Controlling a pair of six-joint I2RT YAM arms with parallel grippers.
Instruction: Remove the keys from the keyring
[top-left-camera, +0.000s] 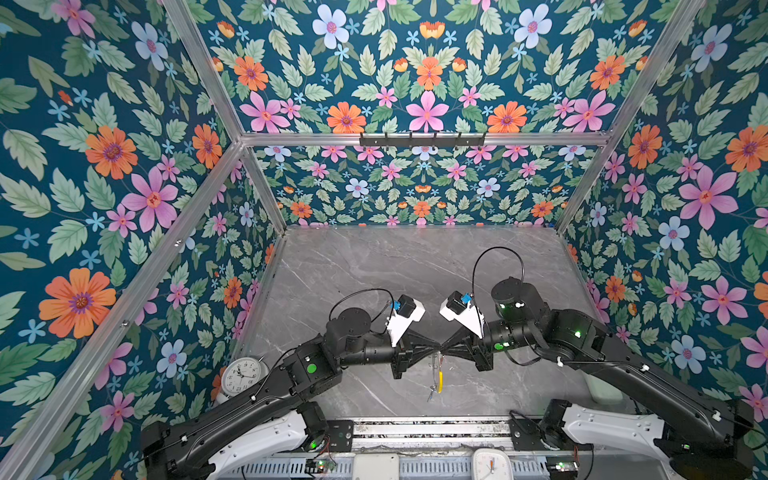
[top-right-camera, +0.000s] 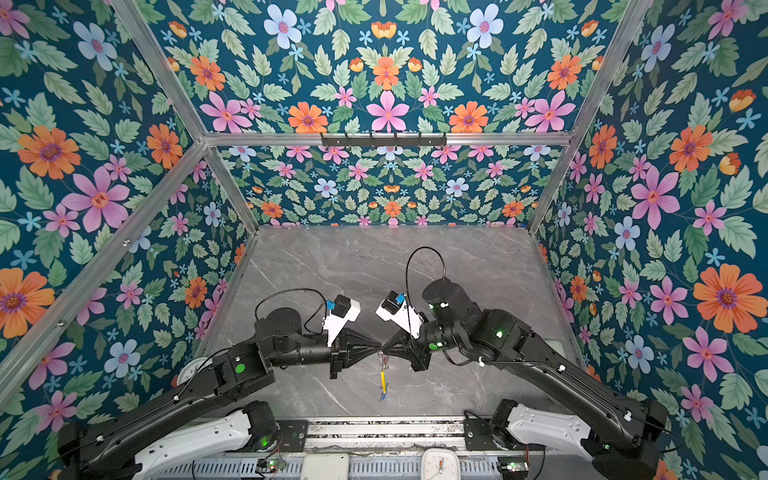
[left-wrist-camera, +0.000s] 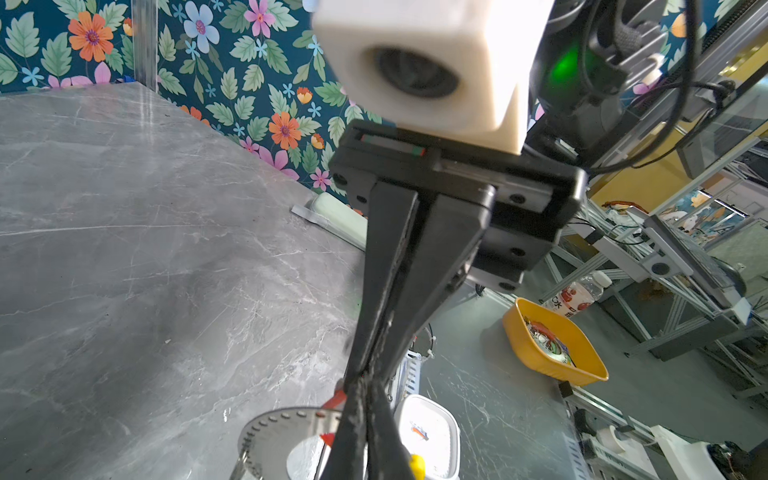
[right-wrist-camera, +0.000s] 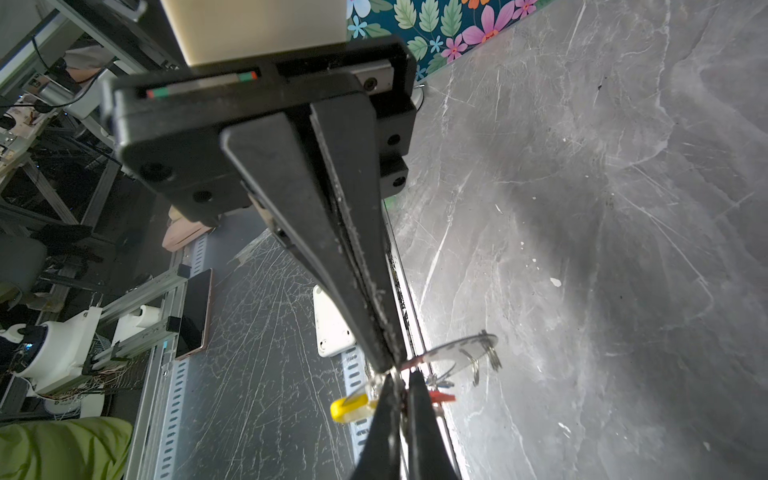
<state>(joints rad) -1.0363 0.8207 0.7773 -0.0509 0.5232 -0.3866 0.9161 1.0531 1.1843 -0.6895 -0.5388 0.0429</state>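
Observation:
My right gripper is closed at the keyring, with the red tag beside its fingers. It should open and take hold of the red tag (right-wrist-camera: 442, 397) before pulling.
In both top views my two grippers meet tip to tip above the front middle of the grey marble table (top-left-camera: 374, 270). The left gripper (top-left-camera: 436, 345) (top-right-camera: 379, 345) and the right gripper (top-left-camera: 446, 347) (top-right-camera: 387, 347) are both shut. The keyring (top-left-camera: 436, 368) (top-right-camera: 381, 365) hangs from that meeting point, its yellow sleeve (top-left-camera: 439, 380) (top-right-camera: 382, 381) low down. A blue-tagged key (top-left-camera: 432, 392) (top-right-camera: 382, 397) dangles at the bottom. In the left wrist view my left gripper (left-wrist-camera: 363, 380) has a red tag (left-wrist-camera: 334, 401) beside it. The right wrist view shows my right gripper (right-wrist-camera: 401, 376) between the yellow sleeve (right-wrist-camera: 349, 409) and the red tag (right-wrist-camera: 442, 397).
A round white clock (top-left-camera: 243, 374) stands at the table's left edge behind the left arm. A square white clock (top-left-camera: 492, 463) and a white box (top-left-camera: 376, 465) sit on the front rail. Floral walls close in three sides, with a black hook rack (top-left-camera: 422, 140) high at the back.

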